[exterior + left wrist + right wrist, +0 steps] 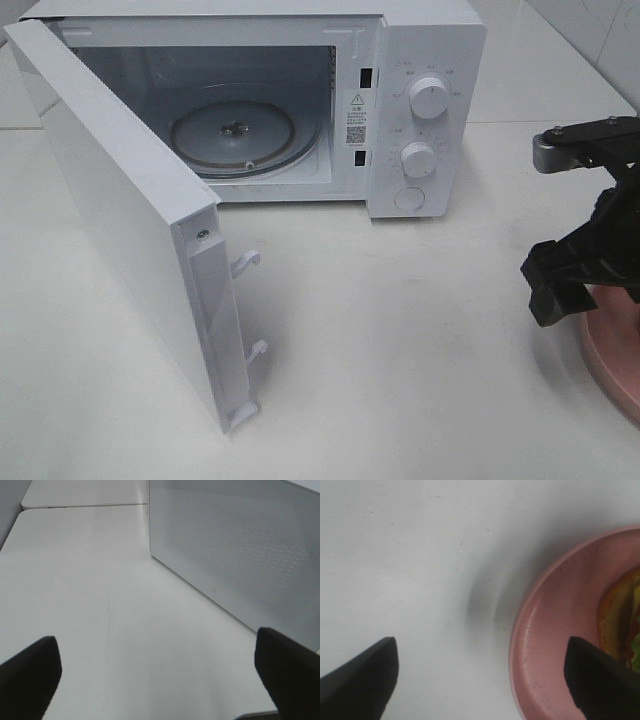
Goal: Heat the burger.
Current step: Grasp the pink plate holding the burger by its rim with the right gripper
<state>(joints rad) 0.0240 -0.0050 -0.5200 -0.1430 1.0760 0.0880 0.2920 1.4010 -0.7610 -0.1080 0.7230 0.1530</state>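
My right gripper should next move down to the pink plate under the burger and close on the plate's rim (594, 370) (512, 659) facing the microwave door.
The burger (620, 615) shows only as a sliver of golden bun and green lettuce at the edge of the right wrist view. It sits on a pink plate (555, 630). My right gripper (481, 647) hangs open above the plate's rim, one finger over the table and the other over the plate, holding nothing. In the exterior high view that gripper (572, 285) hovers at the far right over the pink plate (615, 350), and the burger is hidden there. My left gripper (156, 642) is open and empty, high over the table beside the microwave door (240, 545).
The white microwave (425, 60) stands at the back with its door (120, 210) swung wide open toward the front left. Its glass turntable (232, 135) is bare. Two knobs and a button are on its right panel.
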